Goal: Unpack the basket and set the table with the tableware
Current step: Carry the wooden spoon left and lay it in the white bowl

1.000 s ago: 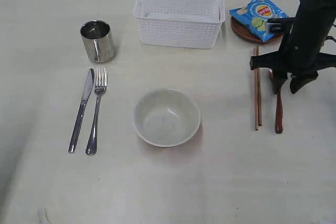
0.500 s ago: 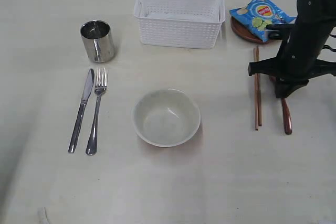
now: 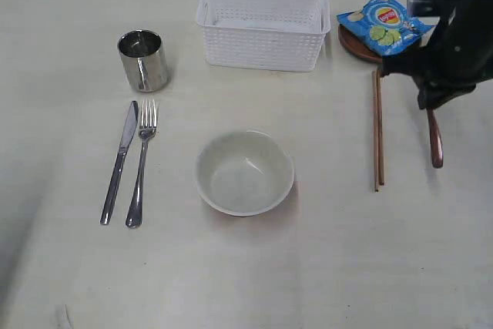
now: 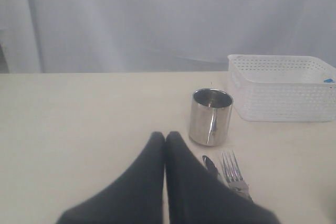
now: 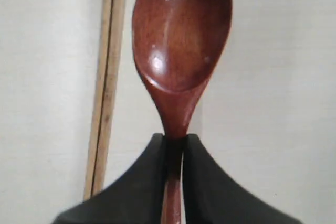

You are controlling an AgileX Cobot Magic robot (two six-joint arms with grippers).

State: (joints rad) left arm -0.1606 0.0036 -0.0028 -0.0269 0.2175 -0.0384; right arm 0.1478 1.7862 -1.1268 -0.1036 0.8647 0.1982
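Note:
The robot's right gripper will release the reddish-brown wooden spoon inside the cream bowl (image 3: 266, 197), with the spoon's handle leaning over the bowl's rim.
My right gripper (image 5: 175, 139) is shut on the neck of the reddish-brown wooden spoon (image 5: 181, 30). In the exterior view that gripper (image 3: 428, 104) holds the spoon (image 3: 436, 144) right of the wooden chopsticks (image 3: 377, 129), which lie on the table (image 3: 331, 267). The cream bowl (image 3: 244, 172) sits mid-table. The steel knife (image 3: 119, 161) and fork (image 3: 142, 161) lie at the left, below the steel cup (image 3: 143, 59). The white basket (image 3: 262, 21) stands at the back. My left gripper (image 4: 165, 136) is shut on nothing, well short of the cup (image 4: 210, 116); the exterior view does not show it.
A blue chip bag (image 3: 383, 22) lies on the small brown plate (image 3: 356, 45), right of the basket and just behind the chopsticks. The black right arm (image 3: 462, 36) hangs over the table's right side. A pale curtain (image 4: 157, 19) backs the table.
My right gripper has closed on the spoon and lifted it off the table. The other tableware has not moved.

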